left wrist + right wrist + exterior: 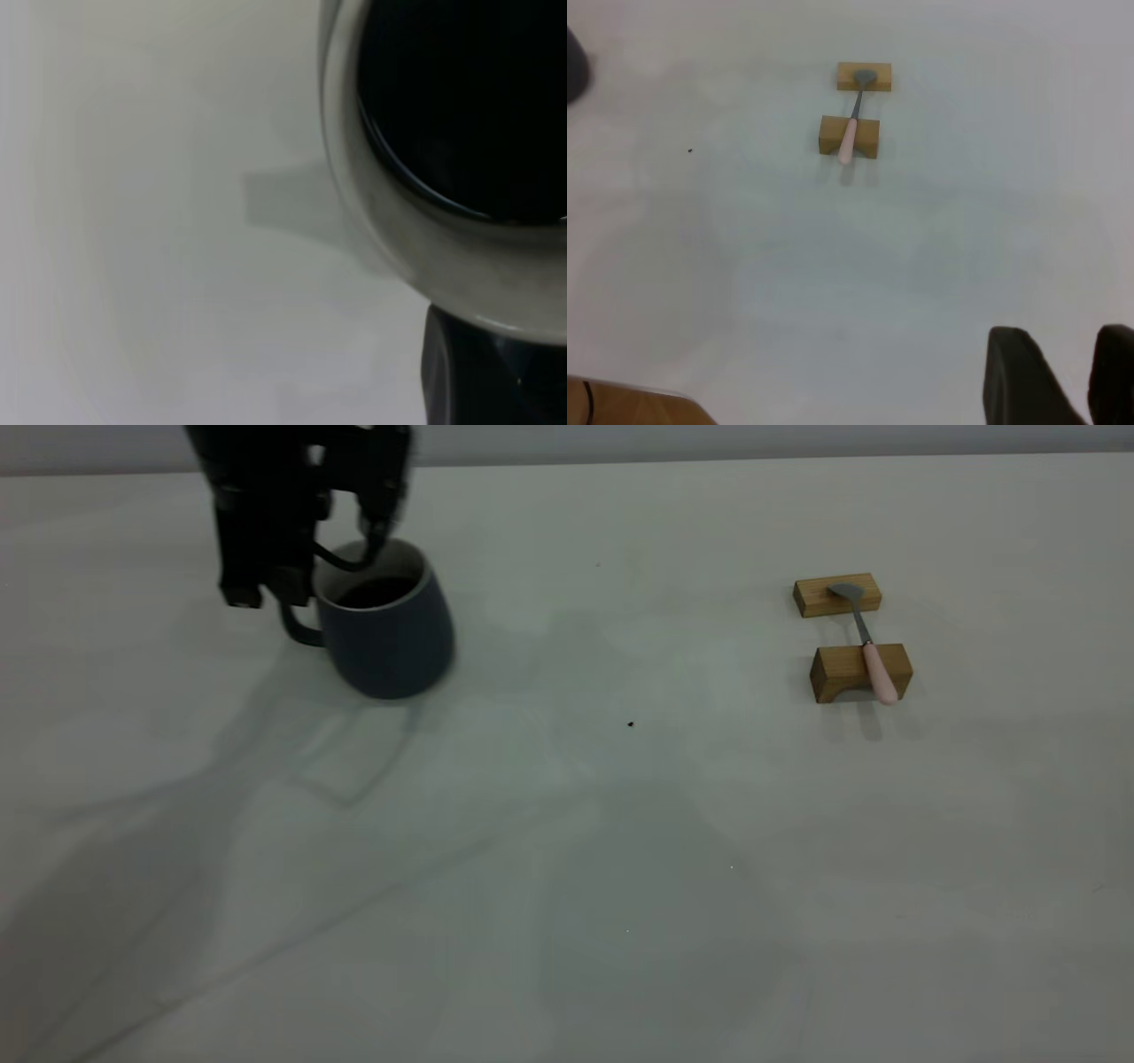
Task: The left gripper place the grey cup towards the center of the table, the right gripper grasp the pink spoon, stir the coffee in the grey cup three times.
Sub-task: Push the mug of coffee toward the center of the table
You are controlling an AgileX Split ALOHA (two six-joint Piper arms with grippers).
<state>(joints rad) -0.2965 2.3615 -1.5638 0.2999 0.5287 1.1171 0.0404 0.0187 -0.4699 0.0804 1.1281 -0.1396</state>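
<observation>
The robot's left gripper should set the grey cup, now tilted a little, down on the table (524, 723) just short of the small dark speck.
The grey cup (387, 635) is left of the table's (567, 850) center, tilted a little, its outline smeared, with dark coffee (379, 591) inside. My left gripper (335, 558) is shut on the cup's handle, both fingers outside the rim. In the left wrist view the white rim (399, 257) and coffee (461, 106) fill the picture above a dark finger (487, 372). The pink spoon (873, 651) lies across two wooden blocks at the right. My right gripper (1061, 341) hangs open, high above and far from the spoon (850, 124).
Two tan wooden blocks (836, 595) (859, 673) hold up the spoon. A small dark speck (630, 724) lies near the table's middle. A wooden edge (629, 403) shows in the right wrist view. The cup's side (574, 62) peeks in at that view's edge.
</observation>
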